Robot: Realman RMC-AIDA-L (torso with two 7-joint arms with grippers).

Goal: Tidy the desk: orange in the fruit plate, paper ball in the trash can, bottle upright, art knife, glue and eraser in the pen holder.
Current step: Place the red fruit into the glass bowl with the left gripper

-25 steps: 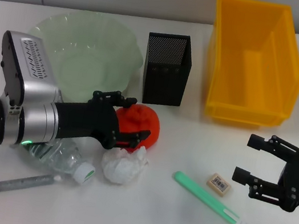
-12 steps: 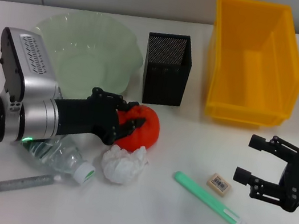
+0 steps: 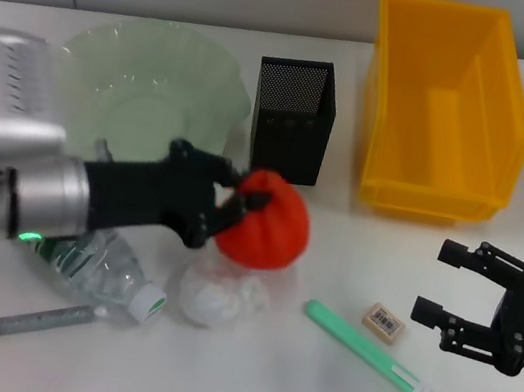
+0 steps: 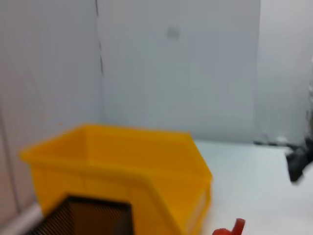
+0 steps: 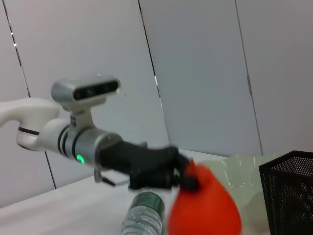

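My right gripper should go next to the middle of the white paper ball (image 3: 226, 297) by the bottle's cap and close there.
My left gripper (image 3: 238, 197) is shut on the orange (image 3: 269, 226) and holds it above the table, just in front of the black mesh pen holder (image 3: 293, 120). The pale green fruit plate (image 3: 148, 95) lies behind my left arm. The white paper ball (image 3: 217, 296) lies under the orange. The clear bottle (image 3: 104, 272) lies on its side. A green pen-shaped item (image 3: 366, 352) and the eraser (image 3: 384, 321) lie near my open right gripper (image 3: 433, 280). A grey pen-shaped item (image 3: 22, 321) lies at the front left. The right wrist view shows the orange (image 5: 205, 208) in the left gripper.
The yellow bin (image 3: 445, 107) stands at the back right, beside the pen holder. The left wrist view shows the bin (image 4: 122, 161) and the pen holder's rim (image 4: 93, 218). A grey wall runs behind the table.
My left gripper has closed on the orange and lifted it up and to the right, off the table. The paper ball now lies below it. The right arm has not moved.
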